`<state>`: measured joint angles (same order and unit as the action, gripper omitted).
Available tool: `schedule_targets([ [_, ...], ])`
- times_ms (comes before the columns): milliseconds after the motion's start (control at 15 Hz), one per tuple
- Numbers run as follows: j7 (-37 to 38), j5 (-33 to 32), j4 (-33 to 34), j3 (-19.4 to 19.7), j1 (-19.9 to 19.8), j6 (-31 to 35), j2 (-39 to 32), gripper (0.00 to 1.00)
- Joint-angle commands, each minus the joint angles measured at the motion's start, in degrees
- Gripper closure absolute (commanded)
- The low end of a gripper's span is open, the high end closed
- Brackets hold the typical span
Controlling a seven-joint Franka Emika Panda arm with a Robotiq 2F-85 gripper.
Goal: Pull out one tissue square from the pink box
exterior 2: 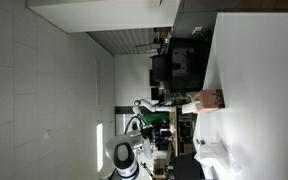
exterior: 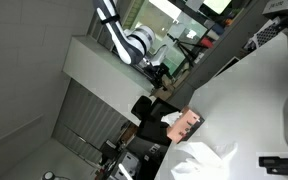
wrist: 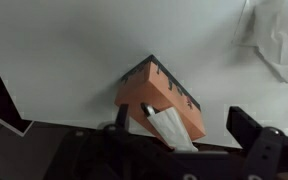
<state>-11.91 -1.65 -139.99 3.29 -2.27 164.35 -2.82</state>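
Note:
The tissue square sticks out of the pink box's slot, and my gripper should close next on its loose end (exterior: 165, 118) (wrist: 186, 146).
The pink box (wrist: 156, 92) lies on the white table (wrist: 74, 50), and a tissue square (wrist: 170, 130) sticks out of its slot toward the camera. My gripper (wrist: 180, 122) is open. Its two dark fingers stand wide apart on either side of the tissue, without pinching it. The box also shows in both exterior views (exterior: 190, 124) (exterior 2: 210, 99), with the white tissue (exterior 2: 189, 101) poking out. The arm (exterior: 134, 45) hangs off the table surface near the box.
A crumpled loose white tissue (wrist: 279, 40) lies on the table beyond the box and shows in both exterior views (exterior: 206, 160) (exterior 2: 212, 156). The table's dark edge (wrist: 9, 105) runs close to the box. Dark furniture (exterior: 144, 108) stands beside the table.

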Motion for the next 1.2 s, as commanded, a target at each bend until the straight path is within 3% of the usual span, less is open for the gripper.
schedule_targets([
  [0, 0.4, -0.4, 0.1, -0.4, -0.3, -0.1, 0.1, 0.0],
  [867, 0.6, -0.7, 0.1, -0.3, -0.3, 0.0, 0.2, 0.0],
  [1133, 8.8, -11.9, 5.6, 3.0, 0.1, 4.1, -6.5, 0.0],
])
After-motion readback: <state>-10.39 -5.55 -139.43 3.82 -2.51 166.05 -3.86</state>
